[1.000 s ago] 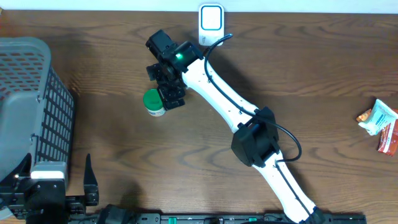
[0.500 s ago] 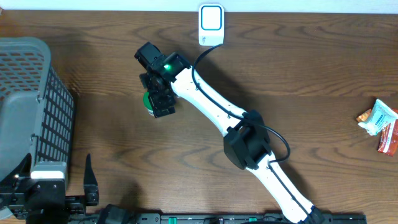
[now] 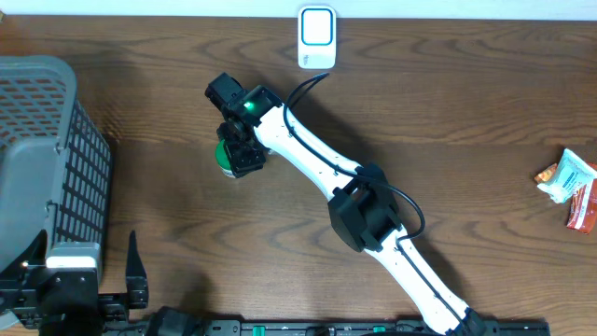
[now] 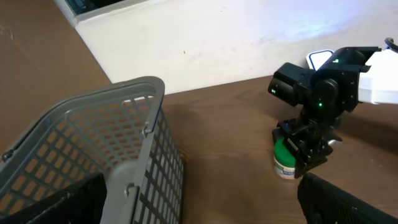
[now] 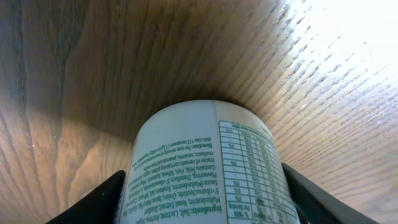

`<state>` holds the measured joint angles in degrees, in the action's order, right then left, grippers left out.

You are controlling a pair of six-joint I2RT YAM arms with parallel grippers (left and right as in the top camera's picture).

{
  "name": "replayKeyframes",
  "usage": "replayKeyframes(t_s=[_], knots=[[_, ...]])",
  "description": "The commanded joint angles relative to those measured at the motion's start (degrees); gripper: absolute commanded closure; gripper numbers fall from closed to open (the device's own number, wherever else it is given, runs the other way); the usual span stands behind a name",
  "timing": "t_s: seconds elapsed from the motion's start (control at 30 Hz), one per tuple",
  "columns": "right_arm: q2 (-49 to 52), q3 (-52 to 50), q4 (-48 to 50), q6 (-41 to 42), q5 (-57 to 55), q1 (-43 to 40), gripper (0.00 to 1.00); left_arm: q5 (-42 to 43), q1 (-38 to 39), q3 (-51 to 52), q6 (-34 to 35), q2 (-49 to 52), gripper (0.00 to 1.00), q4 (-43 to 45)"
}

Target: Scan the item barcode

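Note:
Next, I set the white tub, now held in my right gripper, down on the wooden table [image 3: 341, 161] in front of the white scanner.
The item is a small white tub with a green lid [image 3: 222, 155], standing upright on the wooden table left of centre. My right gripper [image 3: 241, 154] reaches down over it from above. In the right wrist view the tub's printed label [image 5: 205, 168] fills the space between the two black fingers [image 5: 93, 202], which press against its sides. The left wrist view shows the tub [image 4: 285, 163] under the right gripper [image 4: 310, 146]. A white scanner [image 3: 317, 35] stands at the table's far edge. My left gripper [image 4: 199, 205] hangs open at the near left corner, holding nothing.
A grey mesh basket [image 3: 47, 140] fills the left side, close to my left gripper. Snack packets [image 3: 564, 177] lie at the right edge, a red one [image 3: 585, 207] among them. A black cable [image 3: 312, 79] runs along the right arm.
My right gripper moved left from beside the tub to over it, and its jaws closed in on the tub's sides. The left arm stayed still.

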<state>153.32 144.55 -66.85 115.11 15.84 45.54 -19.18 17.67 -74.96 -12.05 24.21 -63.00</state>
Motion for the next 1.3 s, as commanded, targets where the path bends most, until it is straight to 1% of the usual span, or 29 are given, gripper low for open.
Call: replayKeyframes(t_s=[0.0,0.07,0.13,0.17,0.3,0.4,0.43,0.7,0.8,0.87,1.0,1.07,1.13,1.17,1.23,1.27], knots=[[0.55,0.09,-1.03,-7.06,-1.38,-0.13,0.5,0.5,-0.24,-0.09,-0.33,-0.28,0.02,0.02],[0.55,0.09,-2.19,-11.56,-1.4,-0.57,0.51,0.5,-0.24,-0.09,-0.33,-0.28,0.02,0.02],[0.55,0.09,-3.98,-18.78,-1.38,-1.25,0.51,0.5,-0.24,-0.09,-0.33,-0.28,0.02,0.02],[0.55,0.09,-4.76,-23.1,-1.38,-1.66,0.5,0.48,-0.24,-0.09,-0.33,-0.28,0.02,0.02],[0.2,0.09,-9.44,-44.94,2.47,-4.35,0.51,0.5,-0.24,-0.09,-0.35,-0.28,0.02,0.02],[-0.07,0.09,-15.41,-57.88,4.2,-6.93,0.52,0.5,-0.24,-0.09,-0.35,-0.28,0.02,0.02],[-0.09,0.09,-17.22,-61.05,4.17,-7.72,0.55,0.48,-0.24,-0.09,-0.35,-0.28,0.02,0.02],[-0.09,0.09,-27.39,-93.74,3.52,-15.39,0.55,0.5,-0.24,-0.09,-0.35,-0.28,0.02,0.02],[-0.09,0.09,-30.12,-105.11,0.72,-17.77,0.55,0.5,-0.24,-0.09,-0.35,-0.28,0.02,0.02],[-0.09,0.09,-30.51,-109.22,-3.67,-18.78,0.54,0.5,-0.24,-0.09,-0.35,-0.28,0.02,0.02],[-0.33,0.09,-30.51,-114.46,-9.77,-19.3,0.43,0.5,-0.24,-0.09,-0.33,-0.28,0.02,0.02],[-0.79,0.09,-30.49,-115.01,-14.8,-19.17,0.36,0.5,-0.24,-0.09,-0.33,-0.28,0.02,0.02],[-1.57,0.09,-30.51,-115.03,-18.97,-18.71,0.34,0.5,-0.24,-0.09,-0.35,-0.28,0.02,0.02],[-2.08,0.09,-30.51,-115.05,-20.37,-18.43,0.31,0.5,-0.24,-0.09,-0.33,-0.28,0.02,0.02],[-3.65,0.09,-30.51,-116.13,-22.71,-17.59,0.23,0.48,-0.24,-0.09,-0.33,-0.28,0.02,0.02],[-4.74,0.09,-30.49,-116.28,-23.96,-17.03,0.14,0.5,-0.24,-0.09,-0.35,-0.28,0.02,0.02]])
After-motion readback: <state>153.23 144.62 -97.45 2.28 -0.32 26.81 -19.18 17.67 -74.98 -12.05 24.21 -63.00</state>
